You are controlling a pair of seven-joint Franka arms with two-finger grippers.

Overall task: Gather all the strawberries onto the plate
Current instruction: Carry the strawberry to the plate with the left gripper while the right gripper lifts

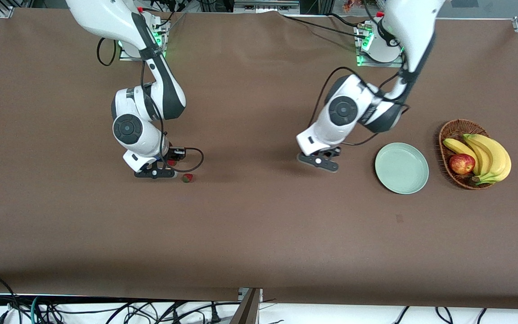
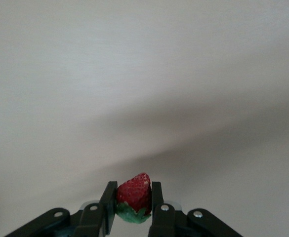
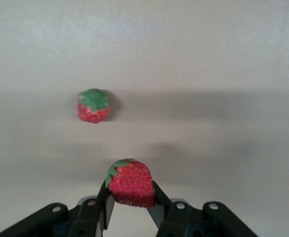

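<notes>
The robot's left gripper should release the strawberry on the side of the mint-green plate (image 1: 417, 175) closest to the wicker basket.
My left gripper (image 2: 133, 192) is shut on a red strawberry (image 2: 134, 193) with a green leafy top. In the front view the left gripper (image 1: 319, 162) hangs low over the brown cloth, a short way from the plate (image 1: 401, 168) toward the right arm's end. The plate, a pale mint-green dish, has nothing in it. My right gripper (image 3: 131, 190) is shut on a second strawberry (image 3: 130, 183). It stands low at the right arm's end of the table (image 1: 154, 173). A third strawberry (image 1: 188, 178) lies loose on the cloth beside it (image 3: 93, 105).
A brown wicker basket (image 1: 448, 135) with bananas (image 1: 488, 155) and a red apple (image 1: 462, 164) stands beside the plate, toward the left arm's end. A brown cloth (image 1: 259, 234) covers the table. Cables hang along the table's front edge.
</notes>
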